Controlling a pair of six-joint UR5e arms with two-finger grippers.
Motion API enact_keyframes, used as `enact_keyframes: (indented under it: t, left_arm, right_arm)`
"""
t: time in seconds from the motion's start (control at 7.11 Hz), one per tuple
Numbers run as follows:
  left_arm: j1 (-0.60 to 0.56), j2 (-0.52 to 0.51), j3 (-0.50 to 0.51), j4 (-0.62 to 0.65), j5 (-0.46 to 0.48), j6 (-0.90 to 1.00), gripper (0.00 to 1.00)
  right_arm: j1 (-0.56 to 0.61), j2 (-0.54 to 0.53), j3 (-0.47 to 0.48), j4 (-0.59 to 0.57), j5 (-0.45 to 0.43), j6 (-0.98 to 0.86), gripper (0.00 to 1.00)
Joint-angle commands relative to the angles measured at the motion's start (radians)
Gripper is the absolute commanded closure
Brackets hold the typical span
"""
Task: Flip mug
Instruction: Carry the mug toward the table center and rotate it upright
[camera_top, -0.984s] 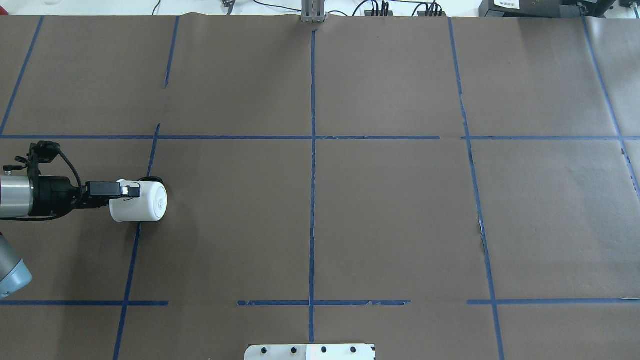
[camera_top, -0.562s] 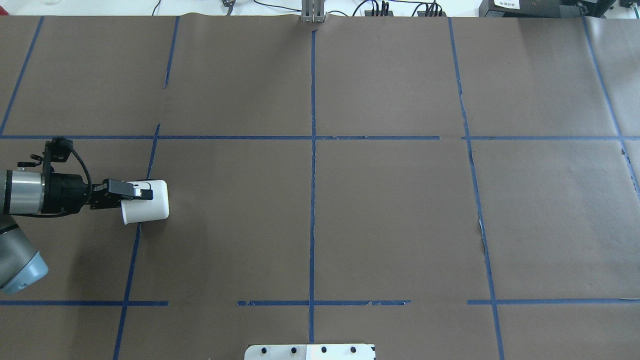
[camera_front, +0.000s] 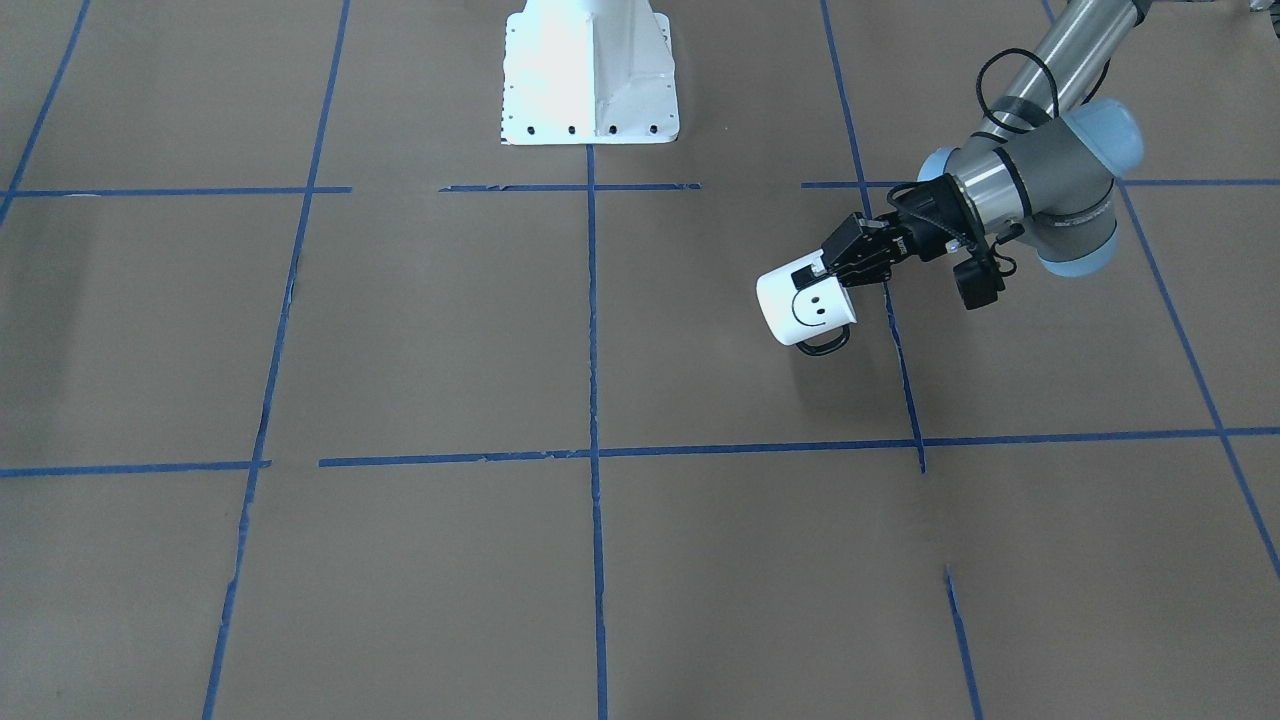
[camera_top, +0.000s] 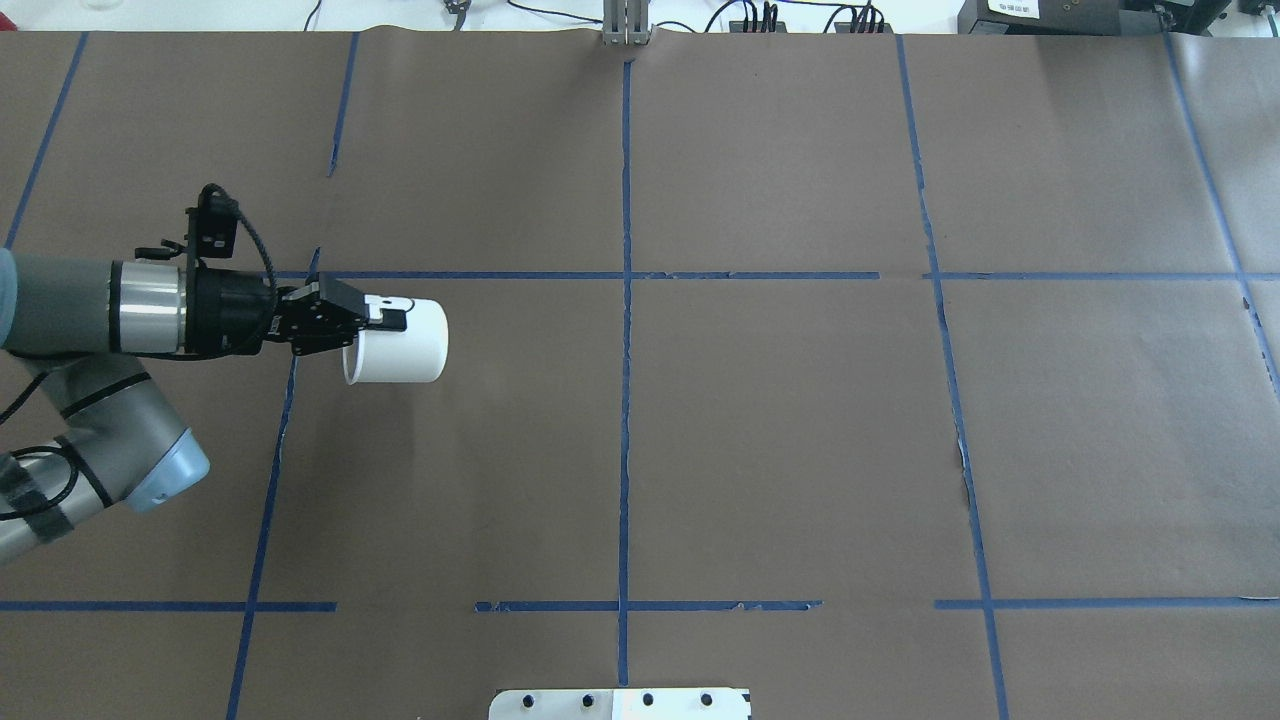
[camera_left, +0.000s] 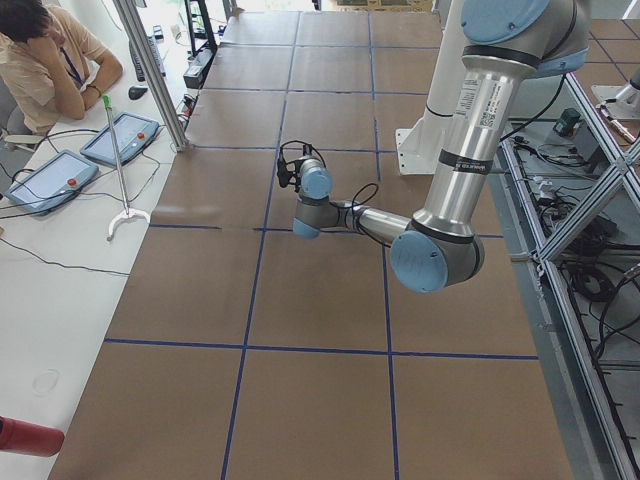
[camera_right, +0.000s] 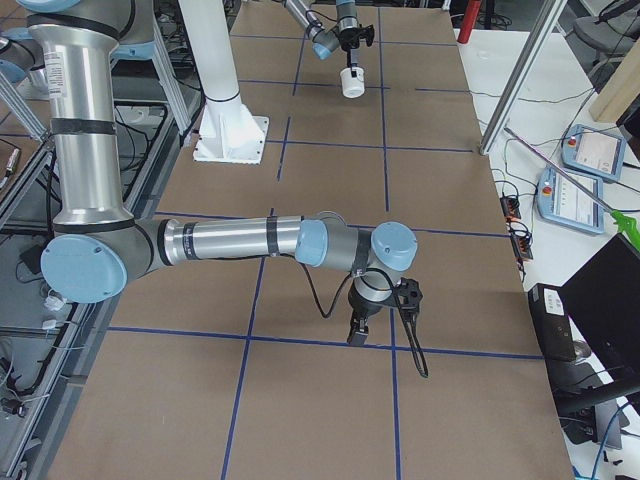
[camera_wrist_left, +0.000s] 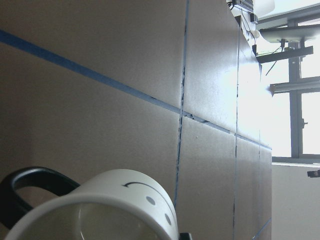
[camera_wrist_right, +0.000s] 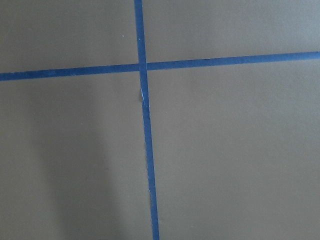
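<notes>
I will use my left gripper to set the white mug free on the middle blue tape line (camera_front: 589, 366), at a spot between the places where that line is crossed.
The white mug (camera_top: 402, 342) with a black smiley face (camera_front: 808, 308) and a black loop handle hangs in the air on its side, above the table's left part. Its mouth points back at the arm and its base points toward the table's middle. My left gripper (camera_top: 378, 320) is shut on the mug's rim, one finger inside and one outside. The left wrist view shows the mug's rim, face and handle (camera_wrist_left: 105, 205) close up. My right gripper (camera_right: 356, 334) shows only in the exterior right view, low over the table; I cannot tell whether it is open or shut.
Brown paper with blue tape lines (camera_top: 625, 300) covers the table. The white robot base plate (camera_front: 590, 80) is at the robot's edge. An operator (camera_left: 45, 60) sits at a side bench with control pendants (camera_left: 115, 138).
My left arm has lifted the mug off the table and carried it forward and toward the middle. The mug has turned so that its base tips slightly downward.
</notes>
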Motion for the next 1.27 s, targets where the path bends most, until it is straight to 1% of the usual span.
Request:
enact_keyframes:
  t: [0.0,0.14,0.42,0.56,0.7,0.84,1.12]
  left_arm:
    - [0.003,-0.107,-0.097,0.401,0.003,-0.009,1.00]
    - [0.008,-0.164,-0.137,0.656,0.003,0.004,1.00]
    - [0.031,-0.368,-0.109,1.073,0.015,0.061,1.00]
    - [0.046,-0.463,-0.071,1.252,0.047,0.099,1.00]
    - [0.092,-0.537,-0.008,1.381,0.114,0.173,1.00]
    - [0.139,-0.587,0.049,1.404,0.209,0.179,1.00]
    - [0.190,-0.638,0.118,1.451,0.227,0.179,1.00]
  right_arm:
    - [0.000,0.001,0.000,0.000,0.000,0.000,0.00]
    - [0.000,0.001,0.000,0.000,0.000,0.000,0.00]
    - [0.000,0.001,0.000,0.000,0.000,0.000,0.00]
    - [0.000,0.001,0.000,0.000,0.000,0.000,0.00]
    - [0.000,0.000,0.000,0.000,0.000,0.000,0.00]
    - [0.000,0.000,0.000,0.000,0.000,0.000,0.00]
    - [0.000,0.001,0.000,0.000,0.000,0.000,0.00]
